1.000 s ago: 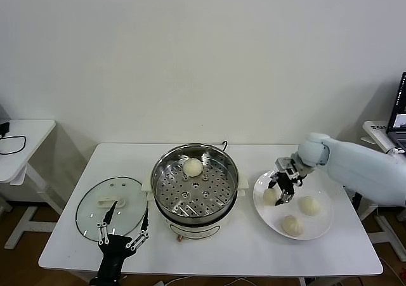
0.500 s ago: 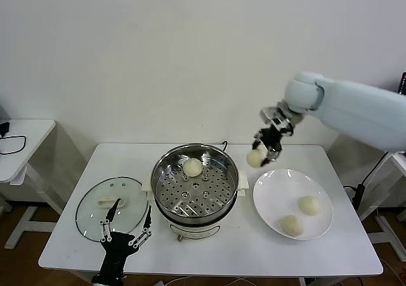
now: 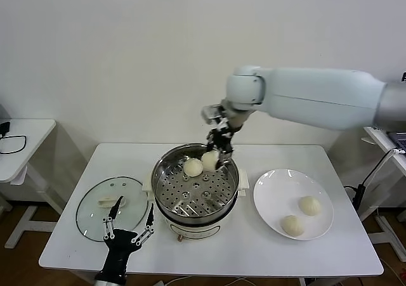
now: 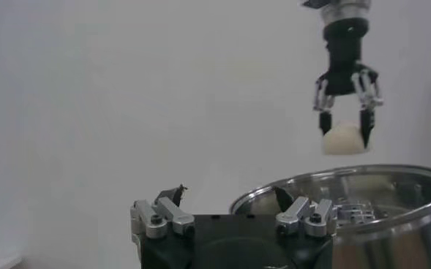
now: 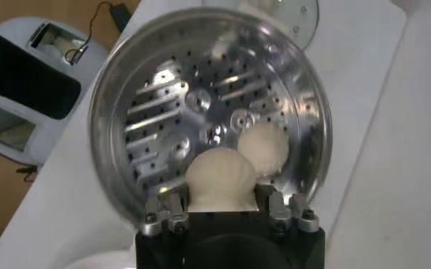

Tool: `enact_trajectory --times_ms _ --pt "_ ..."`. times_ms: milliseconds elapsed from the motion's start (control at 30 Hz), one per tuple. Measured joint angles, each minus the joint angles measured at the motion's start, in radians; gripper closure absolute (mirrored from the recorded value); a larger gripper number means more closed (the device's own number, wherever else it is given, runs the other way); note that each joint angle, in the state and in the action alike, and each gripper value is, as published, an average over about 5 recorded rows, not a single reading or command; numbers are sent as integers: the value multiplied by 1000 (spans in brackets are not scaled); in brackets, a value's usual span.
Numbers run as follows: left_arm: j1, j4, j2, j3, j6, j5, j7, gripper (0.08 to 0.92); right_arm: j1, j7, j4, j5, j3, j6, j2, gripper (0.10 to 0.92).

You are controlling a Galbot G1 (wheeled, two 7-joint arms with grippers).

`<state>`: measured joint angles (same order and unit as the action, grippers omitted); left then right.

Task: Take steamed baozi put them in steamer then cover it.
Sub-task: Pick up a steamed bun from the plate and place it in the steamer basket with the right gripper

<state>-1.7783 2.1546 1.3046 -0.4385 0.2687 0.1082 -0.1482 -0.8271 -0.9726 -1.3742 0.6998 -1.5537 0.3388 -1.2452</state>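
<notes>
The baozi, now held just above the steamer, will be let go by my right gripper on the steamer's perforated tray (image 3: pixel 175 187) (image 5: pixel 222 83), close to the steamer's rim that faces the glass cover.
My right gripper (image 3: pixel 217 154) is shut on a cream-white baozi (image 3: pixel 210 160) and holds it just above the steamer (image 3: pixel 194 183), near its back rim. In the right wrist view the held baozi (image 5: pixel 219 177) sits between the jaws over the perforated tray (image 5: pixel 178 124). One baozi (image 3: pixel 192 167) lies in the steamer beside it, also in the right wrist view (image 5: pixel 265 144). Two baozi (image 3: pixel 309 205) (image 3: pixel 291 225) lie on the white plate (image 3: pixel 274 194). The glass cover (image 3: pixel 111 207) lies on the table left of the steamer. My left gripper (image 3: pixel 130 222) is open and empty beside the cover.
The white table (image 3: pixel 254 248) holds everything; its front edge is close to my left gripper. A small white side table (image 3: pixel 19 143) with a black cable stands at the far left. The left wrist view shows the steamer rim (image 4: pixel 347 183) and my right gripper with its baozi (image 4: pixel 345 139).
My right gripper closed on a baozi on the plate, lifted it and carried it left to above the steamer. The plate now holds two. My left arm barely moved.
</notes>
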Motion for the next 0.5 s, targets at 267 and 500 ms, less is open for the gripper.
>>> enact_trajectory --times_ms 267,500 --pt "2 -6 -1 -2 1 0 -4 177 53 80 42 30 -9 33 -104 406" --pt "2 -9 -2 -7 2 0 -6 177 103 113 73 33 -10 47 -159 413"
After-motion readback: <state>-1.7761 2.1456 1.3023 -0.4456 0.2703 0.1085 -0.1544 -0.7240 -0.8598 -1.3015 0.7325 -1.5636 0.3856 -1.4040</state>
